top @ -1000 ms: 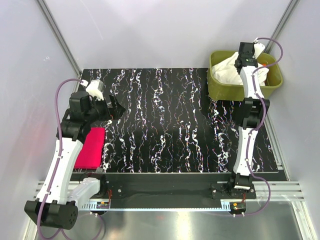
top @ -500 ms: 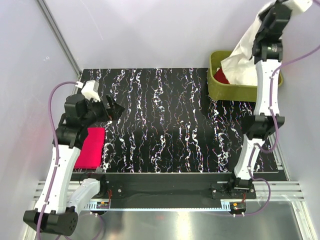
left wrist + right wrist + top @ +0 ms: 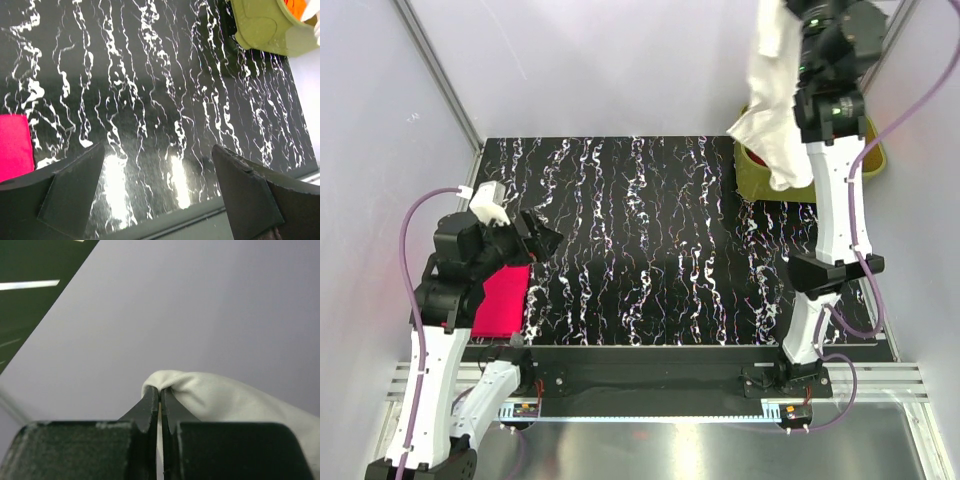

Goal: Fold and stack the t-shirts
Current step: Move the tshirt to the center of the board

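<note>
My left gripper will close on the white t-shirt's near corner (image 3: 557,262) (image 3: 55,121), next to the folded magenta-pink t-shirt, after the white t-shirt is lying on the mat.
My right gripper (image 3: 790,12) is raised high at the back right and shut on the white t-shirt (image 3: 770,110), which hangs down from it over the olive-green tub (image 3: 875,160). In the right wrist view the jaws (image 3: 160,395) pinch a white fold (image 3: 215,400). A folded magenta-pink t-shirt (image 3: 502,297) lies flat at the left edge of the mat; it also shows in the left wrist view (image 3: 14,145). My left gripper (image 3: 542,237) is open and empty, hovering just right of the pink shirt. An orange shirt (image 3: 295,7) shows in the tub.
The black mat with white streaks (image 3: 660,250) covers the table. The tub (image 3: 260,27) stands at its back right corner. Metal frame posts (image 3: 435,75) run along the left and right sides.
My right arm has lifted the white t-shirt out of the tub and swung it high and leftward. My left arm has drawn back a little toward the near edge.
</note>
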You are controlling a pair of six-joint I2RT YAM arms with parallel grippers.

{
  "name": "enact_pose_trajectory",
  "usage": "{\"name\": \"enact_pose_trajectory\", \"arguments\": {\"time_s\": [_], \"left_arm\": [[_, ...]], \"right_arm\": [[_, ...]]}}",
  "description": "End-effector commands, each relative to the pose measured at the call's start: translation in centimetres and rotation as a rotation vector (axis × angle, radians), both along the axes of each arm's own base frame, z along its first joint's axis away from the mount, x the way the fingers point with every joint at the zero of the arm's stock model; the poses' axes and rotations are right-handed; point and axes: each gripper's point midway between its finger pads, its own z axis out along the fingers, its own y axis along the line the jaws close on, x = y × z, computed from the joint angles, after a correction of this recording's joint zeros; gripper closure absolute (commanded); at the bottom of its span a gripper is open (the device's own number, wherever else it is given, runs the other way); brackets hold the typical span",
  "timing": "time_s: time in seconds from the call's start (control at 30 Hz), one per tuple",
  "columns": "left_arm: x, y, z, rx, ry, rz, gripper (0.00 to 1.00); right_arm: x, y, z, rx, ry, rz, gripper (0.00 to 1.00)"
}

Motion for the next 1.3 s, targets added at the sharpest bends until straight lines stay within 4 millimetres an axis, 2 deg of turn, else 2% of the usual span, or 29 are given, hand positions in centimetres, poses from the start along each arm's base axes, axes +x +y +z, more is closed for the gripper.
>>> {"name": "enact_pose_trajectory", "arguments": {"time_s": [0.0, 0.1, 0.2, 0.23, 0.3, 0.33, 0.37, 0.4, 0.43, 0.5, 0.53, 0.57, 0.6, 0.63, 0.73, 0.77, 0.8, 0.87, 0.9, 0.93, 0.97, 1.0, 1.03, 1.07, 1.1, 1.13, 1.17, 1.23, 1.27], "left_arm": [[-1.7, 0.1, 2.0, -0.026, -0.043, 0.005, 0.05], [-2.5, 0.2, 2.7, -0.030, -0.063, 0.013, 0.05], [-3.0, 0.4, 3.0, -0.032, -0.066, 0.020, 0.05], [-3.1, 0.5, 3.2, -0.034, -0.068, 0.027, 0.05], [-3.2, 0.5, 3.5, -0.041, -0.069, 0.037, 0.05], [-3.3, 0.6, 3.3, -0.049, -0.055, 0.048, 0.06], [-3.3, 0.7, 3.1, -0.046, -0.051, 0.054, 0.06], [-3.2, 0.7, 2.8, -0.057, -0.036, 0.065, 0.07], [-3.2, 0.7, 2.5, -0.060, -0.025, 0.064, 0.08], [-2.9, 0.5, 1.0, -0.080, 0.023, 0.075, 0.11], [-2.7, 0.3, 0.7, -0.089, 0.031, 0.068, 0.12], [-2.4, 0.0, 0.4, -0.095, 0.041, 0.059, 0.13], [-1.9, -0.2, -0.7, -0.105, 0.085, 0.060, 0.16], [-1.4, -0.3, -0.9, -0.109, 0.094, 0.062, 0.18], [0.6, -1.0, -3.9, -0.110, 0.220, 0.069, 0.24], [1.1, -1.3, -4.6, -0.103, 0.254, 0.061, 0.25], [1.9, -2.3, -6.4, -0.067, 0.320, 0.031, 0.25], [3.2, -3.2, -7.6, -0.013, 0.342, 0.007, 0.23], [4.0, -3.8, -9.2, 0.034, 0.389, -0.004, 0.22], [4.9, -4.2, -9.8, 0.044, 0.392, -0.009, 0.19], [5.6, -4.2, -11.6, 0.066, 0.441, 0.000, 0.18], [6.2, -3.3, -12.9, 0.096, 0.463, 0.061, 0.18], [7.0, -2.9, -13.7, 0.105, 0.467, 0.083, 0.17], [7.5, -2.7, -15.3, 0.108, 0.507, 0.093, 0.17], [8.0, -1.9, -16.2, 0.079, 0.535, 0.115, 0.17], [8.7, -1.4, -16.7, 0.059, 0.537, 0.137, 0.17], [9.0, -0.8, -17.9, 0.047, 0.575, 0.155, 0.21], [9.4, 0.5, -18.9, 0.009, 0.608, 0.193, 0.24], [9.5, 0.7, -19.5, 0.007, 0.620, 0.199, 0.25]], "right_arm": [[-7.6, 3.8, 5.0, 0.129, -0.120, 0.259, 1.00], [-8.1, 8.5, 2.6, 0.175, 0.000, 0.444, 1.00], [-8.3, 13.8, -1.8, 0.168, 0.175, 0.614, 1.00], [-8.2, 14.9, -4.0, 0.154, 0.257, 0.649, 1.00], [-8.7, 18.1, -8.9, 0.089, 0.416, 0.777, 0.82], [-9.0, 19.3, -13.9, 0.053, 0.579, 0.825, 0.59], [-9.4, 19.8, -16.7, 0.042, 0.671, 0.845, 0.49], [-9.9, 20.0, -19.5, -0.001, 0.750, 0.857, 0.41], [-10.4, 20.2, -26.2, -0.031, 0.936, 0.854, 0.36], [-12.7, 19.2, -30.9, -0.099, 1.052, 0.853, 0.24], [-13.3, 18.9, -33.1, -0.121, 1.091, 0.845, 0.22], [-14.8, 17.9, -37.4, -0.148, 1.176, 0.825, 0.21], [-15.4, 17.5, -39.2, -0.158, 1.211, 0.817, 0.23], [-16.4, 17.0, -42.9, -0.165, 1.289, 0.806, 0.26], [-18.0, 16.9, -45.8, -0.184, 1.329, 0.829, 0.39], [-18.8, 16.8, -47.6, -0.185, 1.371, 0.836, 0.42], [-19.0, 17.1, -48.1, -0.191, 1.369, 0.851, 0.45], [-19.5, 17.6, -49.9, -0.209, 1.400, 0.879, 0.50], [-19.4, 18.2, -50.3, -0.220, 1.397, 0.896, 0.51], [-19.3, 18.5, -50.8, -0.224, 1.406, 0.907, 0.52], [-19.1, 19.0, -52.0, -0.225, 1.434, 0.927, 0.50], [-18.6, 19.6, -52.3, -0.222, 1.423, 0.939, 0.48], [-18.1, 19.9, -52.6, -0.215, 1.426, 0.943, 0.44], [-17.5, 20.2, -53.8, -0.221, 1.450, 0.938, 0.36], [-17.1, 20.2, -54.3, -0.233, 1.466, 0.927, 0.33], [-16.2, 20.3, -54.0, -0.249, 1.451, 0.912, 0.31], [-15.7, 20.3, -55.1, -0.266, 1.474, 0.896, 0.30], [-15.1, 21.3, -55.1, -0.258, 1.472, 0.936, 0.29], [-15.4, 22.1, -56.2, -0.234, 1.511, 0.984, 0.29]]}}
